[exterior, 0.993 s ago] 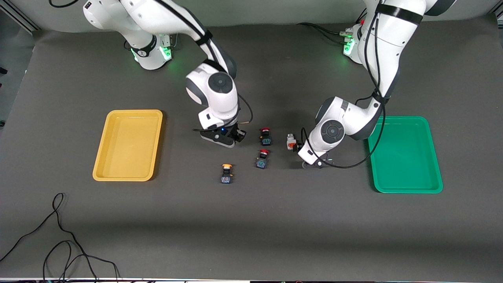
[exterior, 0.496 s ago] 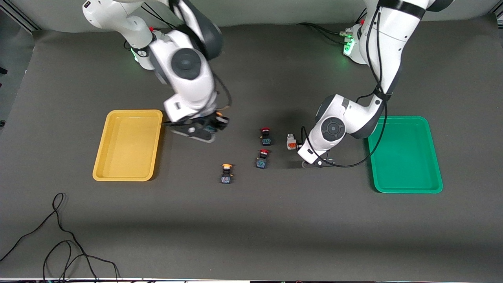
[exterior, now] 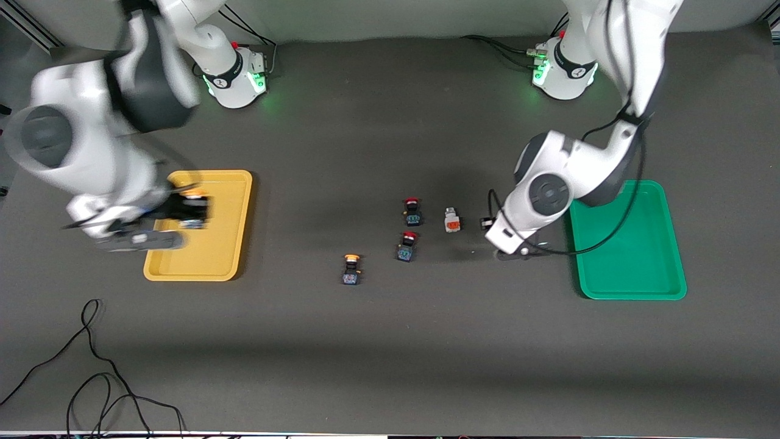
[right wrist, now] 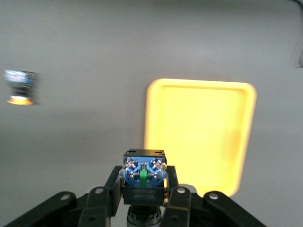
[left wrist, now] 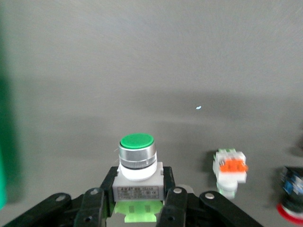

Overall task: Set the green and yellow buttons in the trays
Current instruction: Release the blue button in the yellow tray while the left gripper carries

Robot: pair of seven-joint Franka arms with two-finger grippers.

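Next, I let go of the green button, now held high above the mat, with my left gripper in the green tray (exterior: 647,241), past the middle of the tray and away from the white-grey button.
My right gripper (exterior: 190,210) is shut on a yellow-capped button (exterior: 194,198) with a black-blue body (right wrist: 143,176) and holds it over the yellow tray (exterior: 207,256), at the side toward the middle of the table. The tray also shows in the right wrist view (right wrist: 203,132). A second yellow button (exterior: 351,269) lies mid-table. My left gripper (exterior: 486,224) is shut on a green-capped, white-bodied button (left wrist: 137,161) high above the mat, between a white-grey button with an orange part (exterior: 451,219) and the green tray (exterior: 634,256).
Two red-capped black buttons (exterior: 412,211) (exterior: 407,246) lie between the yellow button and the white-grey one. Loose black cables (exterior: 91,372) lie on the mat near the front camera, toward the right arm's end.
My right arm has swung from the middle of the table to over the yellow tray, carrying the yellow button. My left gripper has moved away from the white-grey button toward the green tray.
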